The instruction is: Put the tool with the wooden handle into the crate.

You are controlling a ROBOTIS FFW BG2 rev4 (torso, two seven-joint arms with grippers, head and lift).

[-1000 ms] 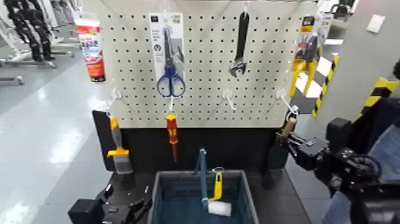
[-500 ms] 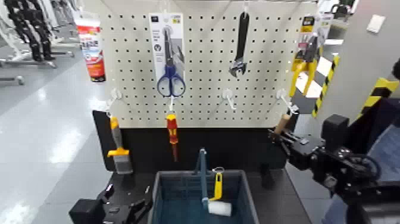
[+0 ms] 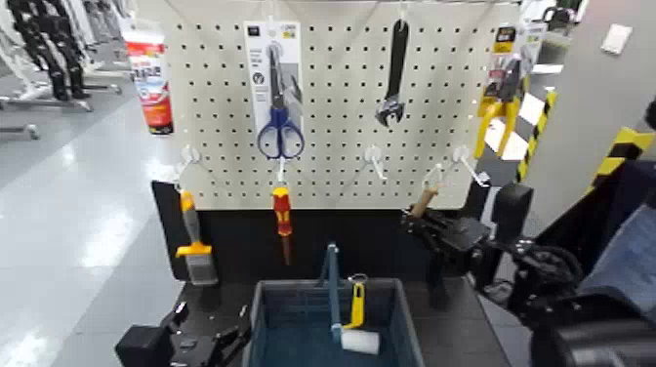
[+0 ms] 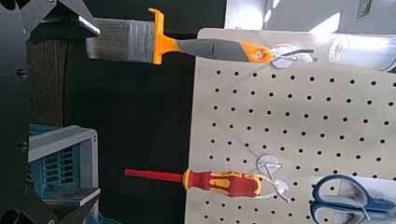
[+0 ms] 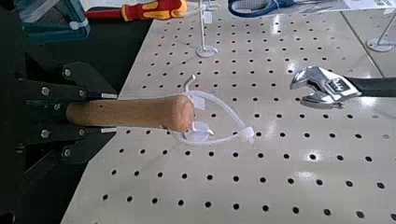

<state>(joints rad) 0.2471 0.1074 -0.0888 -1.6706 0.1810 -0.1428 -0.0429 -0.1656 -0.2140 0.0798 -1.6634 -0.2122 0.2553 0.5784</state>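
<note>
I will use my right gripper to let go of the tool with the wooden handle across the white roller with the yellow handle in the crate [image 3: 370, 346].
My right gripper [image 3: 430, 226] is shut on the tool with the wooden handle [image 3: 424, 202], holding it in front of the pegboard, right of and above the crate [image 3: 256, 314]. In the right wrist view the light-brown handle [image 5: 131, 112] sticks out from between the gripper [image 5: 93, 114] fingers, with its pale loop [image 5: 211, 123] hanging free at the end. The dark head is hidden by the gripper. The blue-grey crate stands low in the middle with its tall handle bar [image 3: 331, 281]. My left gripper [image 3: 210, 342] rests open, low on the left beside the crate.
A yellow-handled white roller [image 3: 355, 324] lies in the crate. On the pegboard [image 3: 337, 146] hang a brush [image 3: 193, 244], a red screwdriver [image 3: 282, 217], blue scissors [image 3: 279, 98], a wrench [image 3: 394, 73] and yellow pliers [image 3: 503, 88]. Bare hooks [image 3: 469, 164] stick out at right.
My right gripper has carried the wooden-handled tool leftward, away from the right-hand hook toward the middle. The left arm has not moved.
</note>
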